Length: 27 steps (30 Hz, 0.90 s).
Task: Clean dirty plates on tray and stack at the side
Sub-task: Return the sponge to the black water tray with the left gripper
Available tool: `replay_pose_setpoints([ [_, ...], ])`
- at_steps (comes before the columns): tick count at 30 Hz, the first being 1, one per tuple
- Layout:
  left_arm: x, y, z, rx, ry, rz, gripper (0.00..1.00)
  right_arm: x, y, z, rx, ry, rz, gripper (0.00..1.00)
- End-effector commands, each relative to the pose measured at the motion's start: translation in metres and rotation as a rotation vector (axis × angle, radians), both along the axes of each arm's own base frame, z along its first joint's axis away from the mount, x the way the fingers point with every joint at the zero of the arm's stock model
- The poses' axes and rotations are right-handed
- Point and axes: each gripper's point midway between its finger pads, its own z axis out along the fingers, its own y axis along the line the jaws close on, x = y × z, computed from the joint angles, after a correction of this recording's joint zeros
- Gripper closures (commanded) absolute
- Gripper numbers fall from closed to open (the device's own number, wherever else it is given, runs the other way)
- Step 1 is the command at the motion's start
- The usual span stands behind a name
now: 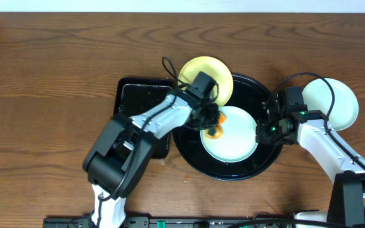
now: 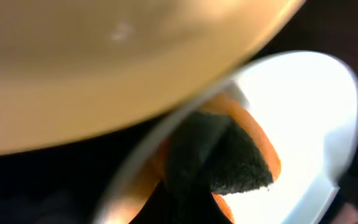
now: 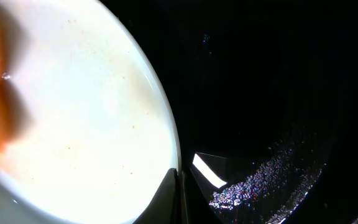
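My right gripper will open its shut fingers, as they only meet the mint plate's rim, and take the plate's rim (image 3: 176,149) deeper before it lifts the plate.
The round black tray (image 1: 268,158) holds a pale mint plate (image 1: 233,145). A pale yellow plate (image 1: 204,71) rests tilted over the tray's back-left rim. My left gripper (image 1: 213,125) is shut on an orange sponge (image 2: 257,146) with a dark scouring face, pressed onto the mint plate (image 2: 309,106) close under the yellow plate (image 2: 104,62). My right gripper (image 1: 262,130) is shut on the right rim of the mint plate (image 3: 73,112), its fingertips (image 3: 166,199) meeting at the edge. A second mint plate (image 1: 334,101) lies on the table to the right of the tray.
A smaller black rectangular tray (image 1: 141,104) sits left of the round tray, under my left arm. The bare tray floor (image 3: 278,93) shows wet specks beside the right fingers. Wooden table surrounds everything.
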Motion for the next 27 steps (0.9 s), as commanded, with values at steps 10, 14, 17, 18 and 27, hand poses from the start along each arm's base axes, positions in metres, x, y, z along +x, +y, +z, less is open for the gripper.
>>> replay_pose_setpoints([
  [10,0.039,0.078,0.098,0.159,-0.326,0.097,0.92,-0.003,-0.004,-0.005,-0.029,0.014,-0.016,0.99],
  [14,0.048,0.108,0.103,0.21,-0.332,0.158,0.92,-0.003,-0.004,-0.005,-0.028,0.011,-0.016,0.99],
  [17,0.052,0.135,0.097,0.239,-0.292,0.216,0.92,-0.002,-0.004,-0.005,-0.027,0.007,-0.015,0.96],
  [18,0.054,0.147,0.096,0.25,-0.278,0.241,0.92,-0.001,-0.004,-0.005,-0.027,0.004,-0.014,0.93],
  [27,0.061,0.228,0.084,0.325,-0.202,0.407,0.92,0.001,-0.003,-0.004,-0.025,-0.007,-0.014,0.76],
])
